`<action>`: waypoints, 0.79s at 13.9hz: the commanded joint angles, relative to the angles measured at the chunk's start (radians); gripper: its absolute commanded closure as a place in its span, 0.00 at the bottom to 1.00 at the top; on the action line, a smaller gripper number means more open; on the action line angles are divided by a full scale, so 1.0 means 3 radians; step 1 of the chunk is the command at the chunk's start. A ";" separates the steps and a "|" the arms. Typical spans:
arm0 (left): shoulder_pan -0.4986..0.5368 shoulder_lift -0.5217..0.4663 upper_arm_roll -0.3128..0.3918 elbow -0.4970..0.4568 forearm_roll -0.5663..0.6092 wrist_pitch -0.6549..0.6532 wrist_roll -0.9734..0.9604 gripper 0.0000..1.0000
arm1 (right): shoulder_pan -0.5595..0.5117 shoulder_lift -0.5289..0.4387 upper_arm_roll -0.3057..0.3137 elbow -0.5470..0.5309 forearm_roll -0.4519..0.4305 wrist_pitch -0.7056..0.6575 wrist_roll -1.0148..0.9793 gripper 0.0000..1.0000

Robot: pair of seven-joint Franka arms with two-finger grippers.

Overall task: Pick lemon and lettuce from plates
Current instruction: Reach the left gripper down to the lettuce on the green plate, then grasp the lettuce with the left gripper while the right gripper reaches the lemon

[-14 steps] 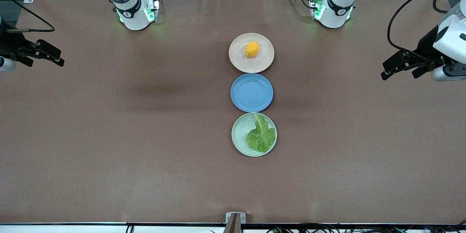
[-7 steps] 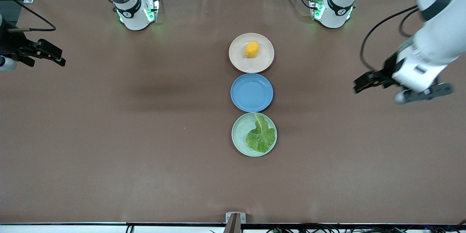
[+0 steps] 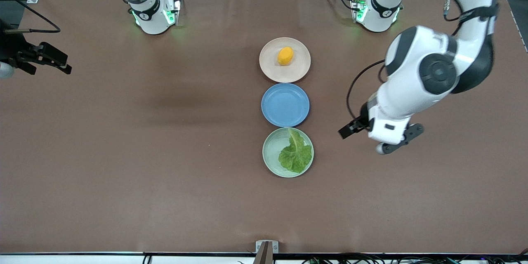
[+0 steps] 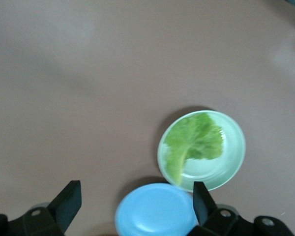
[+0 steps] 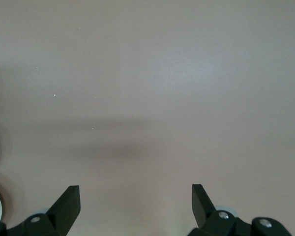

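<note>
Next, the left gripper closes on the leafy edge of the lettuce, beside the stem [image 3: 293, 142] [image 4: 179, 167].
The lemon [image 3: 285, 56] lies on the beige-pink plate [image 3: 299, 68], the plate nearest the robots' bases. The lettuce [image 3: 295, 154] lies on the mint green plate [image 3: 270, 152], the plate nearest the front camera. My left gripper [image 3: 347, 131] is open and empty, up over bare table beside the green plate, toward the left arm's end. In the left wrist view the lettuce [image 4: 194, 142] and its plate [image 4: 221, 169] show past the open left gripper [image 4: 136, 189]. My right gripper [image 3: 65, 62] is open and empty and waits at the right arm's end of the table; it also shows in the right wrist view [image 5: 135, 191].
An empty blue plate [image 3: 285, 104] sits between the two task plates, all three in a row; it also shows in the left wrist view [image 4: 155, 209]. The brown table cover [image 3: 165, 152] is bare on both sides of the plates.
The left arm has swung in from the left arm's end of the table toward the plates, bringing its open gripper beside the green plate. The right gripper has barely moved.
</note>
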 commanded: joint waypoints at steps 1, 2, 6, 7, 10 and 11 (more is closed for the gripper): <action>-0.0202 0.0251 0.0015 0.0120 -0.0005 0.0284 -0.0672 0.00 | -0.0023 0.0201 0.0012 0.0048 0.0047 -0.0015 0.0001 0.00; -0.0289 0.0349 0.0030 0.0125 0.0000 0.0391 -0.0989 0.00 | -0.0013 0.0202 0.0017 0.0053 0.0047 -0.0010 -0.0014 0.00; -0.0494 0.0788 0.0035 0.0201 -0.0005 0.1019 -0.1829 0.00 | 0.0237 0.0499 0.0027 0.0069 0.0037 0.0031 0.0062 0.00; -0.0550 0.0921 0.0035 0.0283 -0.0010 0.1107 -0.1922 0.00 | 0.0349 0.0493 0.0032 0.0033 0.0042 0.0036 0.0315 0.00; -0.0586 0.1152 0.0035 0.0371 -0.0016 0.1556 -0.2452 0.00 | 0.0773 0.0437 0.0032 -0.0105 0.0210 0.0082 0.1154 0.00; -0.0607 0.1213 0.0035 0.0366 -0.0011 0.1659 -0.2601 0.00 | 0.0926 0.0397 0.0032 -0.0196 0.0251 0.0179 0.1526 0.00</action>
